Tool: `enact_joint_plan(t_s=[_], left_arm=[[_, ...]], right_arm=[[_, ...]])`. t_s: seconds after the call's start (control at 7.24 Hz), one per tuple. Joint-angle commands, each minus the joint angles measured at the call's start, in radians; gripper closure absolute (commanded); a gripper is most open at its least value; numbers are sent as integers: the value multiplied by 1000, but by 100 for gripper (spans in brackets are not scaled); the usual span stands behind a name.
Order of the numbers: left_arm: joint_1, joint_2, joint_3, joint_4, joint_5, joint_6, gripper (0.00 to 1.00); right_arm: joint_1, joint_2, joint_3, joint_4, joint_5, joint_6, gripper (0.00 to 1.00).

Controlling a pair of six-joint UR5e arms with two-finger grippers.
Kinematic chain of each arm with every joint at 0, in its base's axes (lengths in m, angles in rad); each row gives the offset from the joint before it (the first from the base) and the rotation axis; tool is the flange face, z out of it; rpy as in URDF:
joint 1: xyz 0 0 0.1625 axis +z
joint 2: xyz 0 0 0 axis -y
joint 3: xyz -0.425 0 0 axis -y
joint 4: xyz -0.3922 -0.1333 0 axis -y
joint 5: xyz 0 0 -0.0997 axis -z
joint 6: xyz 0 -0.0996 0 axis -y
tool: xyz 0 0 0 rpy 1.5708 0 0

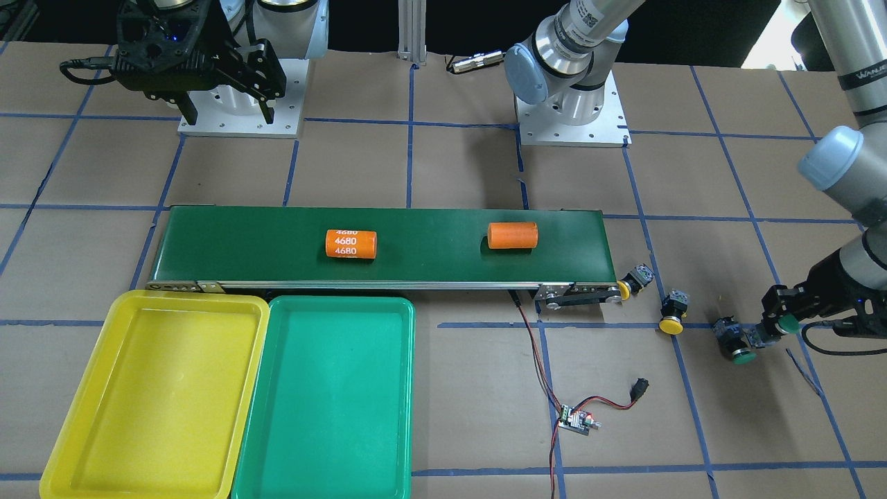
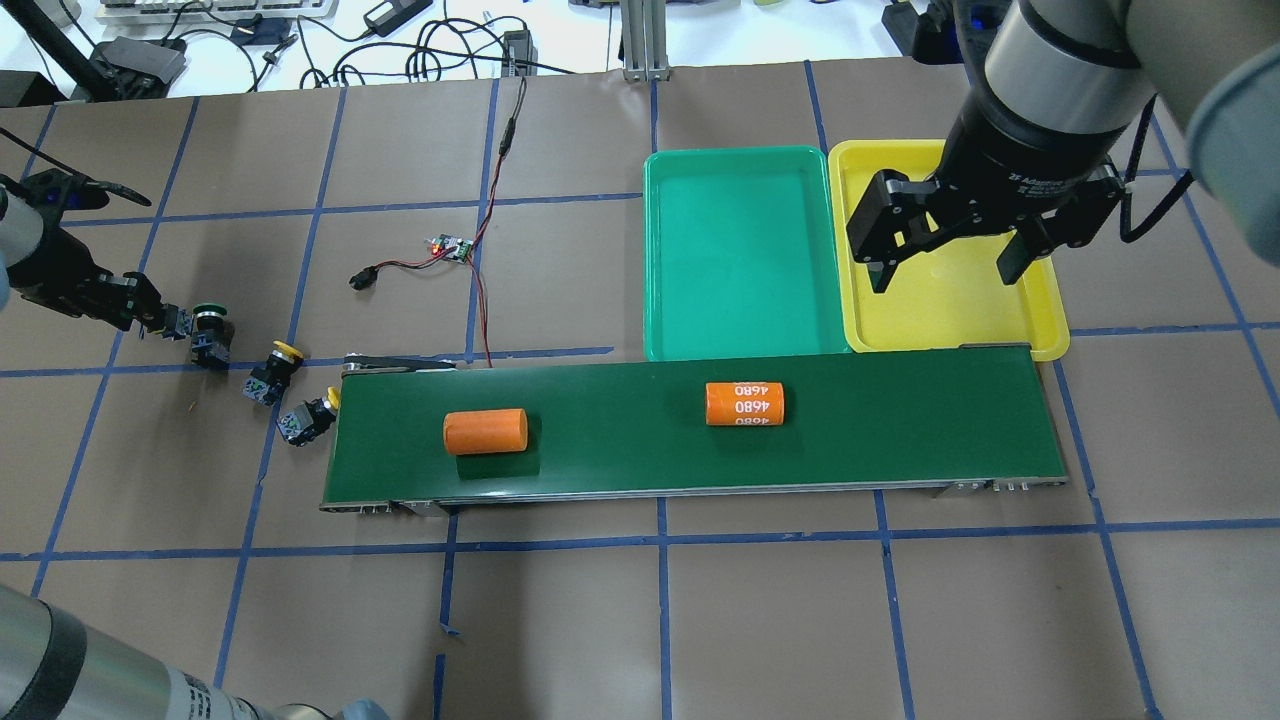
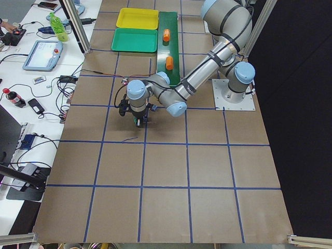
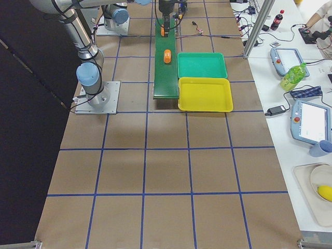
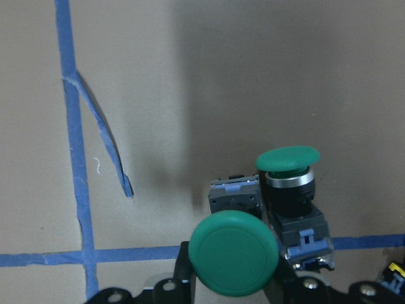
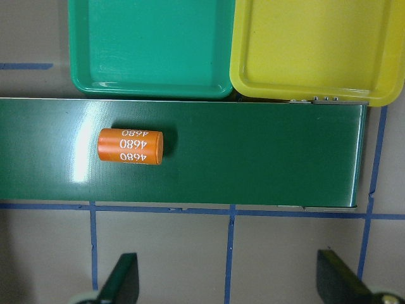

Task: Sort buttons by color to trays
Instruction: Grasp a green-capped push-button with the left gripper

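The green button will go from my left gripper onto the conveyor belt's end (image 1: 596, 254), near the yellow buttons.
My left gripper (image 1: 760, 336) is shut on a green button (image 1: 786, 322), low over the table at the left end. In the left wrist view the held button's cap (image 5: 234, 253) faces the camera. A second green button (image 1: 734, 343) stands just beyond it (image 5: 288, 183). Two yellow buttons lie nearby: one (image 1: 672, 313) on the table, one (image 1: 634, 279) against the belt's end. The yellow tray (image 1: 159, 395) and green tray (image 1: 332, 395) sit side by side, both bare. My right gripper (image 2: 945, 260) is open and empty, high over the green belt (image 2: 950, 310).
A long dark green conveyor belt (image 1: 429, 242) carries two orange cylinders, one marked 4680 (image 1: 351, 244) and one plain (image 1: 513, 235). A small circuit board with red and black wires (image 1: 575, 419) lies near the belt's end. A loose strip of blue tape (image 5: 107, 145) curls off the table.
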Motion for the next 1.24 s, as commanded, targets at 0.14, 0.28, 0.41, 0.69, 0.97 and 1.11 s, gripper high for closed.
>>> enact_joint_plan(t_s=[0.14,0.28,0.41,0.69,0.97,1.11], left_arm=[[-116,173,-11,-227,13,-168,100],[-197,217,-46,-259,14,-240,100],[-269,265,-120,-259,16,-401,100],[-422,322,-221,-227,40,-534,100],[-451,344,-270,-224,40,-559,100],[-451,359,-312,-221,40,-554,79]], right_arm=[[-2,0,-1,0,-1,1,0],[1,-2,0,2,-1,1,0],[-1,-2,0,2,-3,1,0],[-2,-2,0,2,-4,1,0],[-2,-3,0,2,-6,1,0],[-2,-3,0,2,-6,1,0]])
